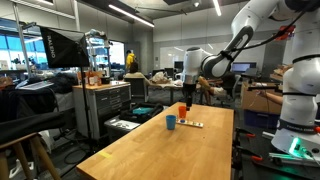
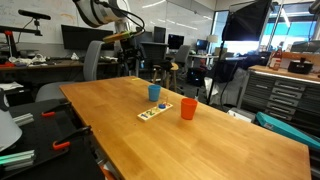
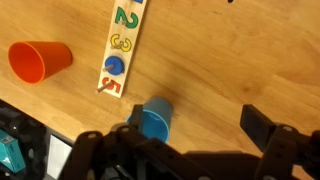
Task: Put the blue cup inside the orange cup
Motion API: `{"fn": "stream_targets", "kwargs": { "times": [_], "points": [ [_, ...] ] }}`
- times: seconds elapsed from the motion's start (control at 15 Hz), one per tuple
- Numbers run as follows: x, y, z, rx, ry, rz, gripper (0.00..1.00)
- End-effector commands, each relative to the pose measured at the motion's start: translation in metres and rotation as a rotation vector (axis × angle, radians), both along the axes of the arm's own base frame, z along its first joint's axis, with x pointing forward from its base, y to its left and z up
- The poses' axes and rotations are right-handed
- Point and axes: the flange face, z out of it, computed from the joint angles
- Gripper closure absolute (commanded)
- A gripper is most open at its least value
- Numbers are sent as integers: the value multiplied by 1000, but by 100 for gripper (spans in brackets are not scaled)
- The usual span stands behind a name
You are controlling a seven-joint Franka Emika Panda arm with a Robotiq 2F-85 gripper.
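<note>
The blue cup has a side facing away from the orange cup. Next, my gripper closes on the rim (image 1: 171,117) (image 3: 169,127) of the blue cup on that side.
The blue cup (image 3: 156,120) stands upright on the wooden table, close to my gripper's left finger in the wrist view. It shows in both exterior views (image 1: 171,122) (image 2: 154,92). The orange cup (image 3: 40,60) stands apart from it on the table (image 1: 183,111) (image 2: 188,109). My gripper (image 3: 200,128) (image 1: 188,88) is open and empty, hovering above the table with the blue cup just inside its left finger. In an exterior view it hangs above the cups.
A flat white number strip (image 3: 122,50) (image 2: 155,110) lies between the two cups. The wooden table (image 1: 150,150) stretches towards the camera. A grey tool cabinet (image 1: 105,105) and office chairs (image 2: 95,62) stand around it.
</note>
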Motion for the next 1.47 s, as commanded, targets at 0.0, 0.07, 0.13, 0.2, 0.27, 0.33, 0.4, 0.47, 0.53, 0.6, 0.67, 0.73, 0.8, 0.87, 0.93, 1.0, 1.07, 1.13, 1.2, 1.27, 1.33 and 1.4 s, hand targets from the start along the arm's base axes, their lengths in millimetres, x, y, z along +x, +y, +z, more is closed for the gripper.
{"fn": "stream_targets", "kwargs": {
  "times": [0.0, 0.07, 0.13, 0.2, 0.27, 0.33, 0.4, 0.47, 0.53, 0.6, 0.67, 0.73, 0.8, 0.87, 0.93, 1.0, 1.07, 1.13, 1.2, 1.27, 1.33, 1.4],
  "points": [
    [69, 15, -22, -44, -44, -27, 0],
    [82, 17, -28, -51, -45, -32, 0],
    [92, 18, -36, -51, -39, -35, 0],
    [99, 18, -48, -49, -22, -43, 0],
    [105, 19, -56, -48, -12, -45, 0],
    [108, 19, -67, -40, 11, -54, 0],
    [110, 21, -79, -30, 36, -62, 0],
    [116, 19, -87, -25, 49, -71, 0],
    [118, 20, -97, -17, 65, -80, 0],
    [121, 20, -104, -11, 77, -93, 0],
    [124, 21, -110, -4, 85, -102, 0],
    [127, 21, -113, 3, 89, -113, 0],
    [131, 20, -118, 9, 93, -119, 0],
    [134, 20, -118, 14, 97, -128, 0],
    [137, 19, -121, 16, 97, -127, 25],
    [139, 17, -122, 15, 93, -133, 27],
    [142, 15, -124, 18, 94, -137, 34],
    [143, 14, -125, 24, 96, -144, 44],
    [144, 13, -125, 29, 97, -150, 51],
    [145, 12, -126, 34, 98, -155, 58],
    [146, 12, -126, 38, 100, -159, 67],
    [146, 11, -126, 40, 102, -162, 73]
  ]
}}
